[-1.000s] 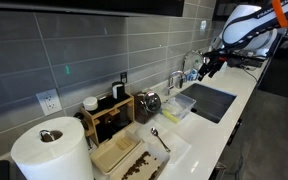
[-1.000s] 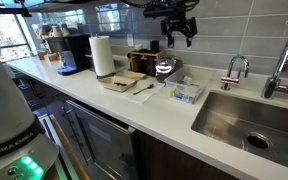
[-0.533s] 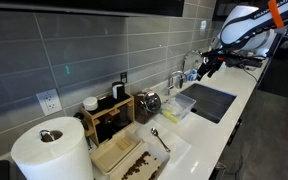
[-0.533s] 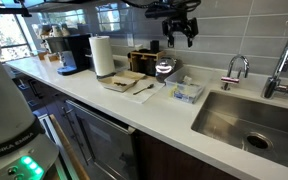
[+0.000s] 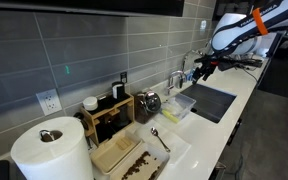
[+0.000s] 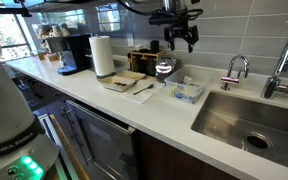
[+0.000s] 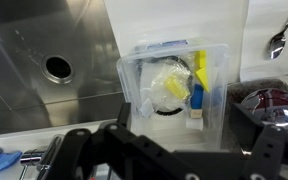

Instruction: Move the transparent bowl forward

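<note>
Next, my gripper grips the sink-side edge [image 5: 190, 98] [image 7: 127, 98] of the transparent bowl, near the middle of that edge.
The transparent bowl [image 5: 180, 105] is a shallow clear tub with white, yellow and blue items inside. It sits on the white counter between the sink and a glass jar, and shows in both exterior views [image 6: 187, 92]. In the wrist view the bowl [image 7: 174, 85] lies directly below the camera. My gripper [image 6: 181, 40] hangs well above the bowl, open and empty, and it also shows in an exterior view [image 5: 199, 70]. In the wrist view its dark fingers [image 7: 174, 152] spread wide at the bottom edge.
A steel sink [image 6: 249, 120] with faucets [image 6: 234, 68] lies beside the bowl. A glass jar [image 6: 164, 69], a wooden rack [image 5: 111, 112], a wooden tray [image 6: 121, 80], a spoon [image 5: 160, 139] on a white napkin, a paper towel roll [image 5: 50, 150] and a coffee machine [image 6: 74, 52] stand along the counter.
The arm has shifted slightly above the bowl. The gripper stays open and the bowl has not moved.
</note>
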Tool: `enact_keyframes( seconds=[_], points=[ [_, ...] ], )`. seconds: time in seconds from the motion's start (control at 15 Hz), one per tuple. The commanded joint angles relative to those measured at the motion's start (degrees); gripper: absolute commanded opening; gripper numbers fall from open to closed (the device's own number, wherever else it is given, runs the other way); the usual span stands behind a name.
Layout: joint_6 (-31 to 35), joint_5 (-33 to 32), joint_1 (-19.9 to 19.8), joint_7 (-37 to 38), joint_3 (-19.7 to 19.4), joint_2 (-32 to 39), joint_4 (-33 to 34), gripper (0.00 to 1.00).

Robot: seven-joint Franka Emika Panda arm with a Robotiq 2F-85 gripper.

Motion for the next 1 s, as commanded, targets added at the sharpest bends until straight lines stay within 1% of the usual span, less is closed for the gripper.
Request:
enact_keyframes(
  seconds=[0.0, 0.2, 0.4, 0.47, 0.73, 0.93],
  points=[
    [0.6, -1.4, -1.0, 0.2, 1.6, 8.6, 7.1, 1.0],
    [0.3, -1.7, -2.0, -1.7, 2.2, 14.7, 13.1, 1.0],
    [-2.4, -0.3, -4.2, -4.4, 3.3, 19.8, 19.6, 1.0],
    [-2.2, -0.4, -4.9, -4.9, 3.4, 21.5, 21.5, 1.0],
    [-3.3, -0.1, -8.0, -8.4, 5.4, 27.1, 27.6, 1.0],
    [-5.7, 0.9, -10.4, -11.0, 7.2, 31.1, 32.0, 1.0]
  ],
)
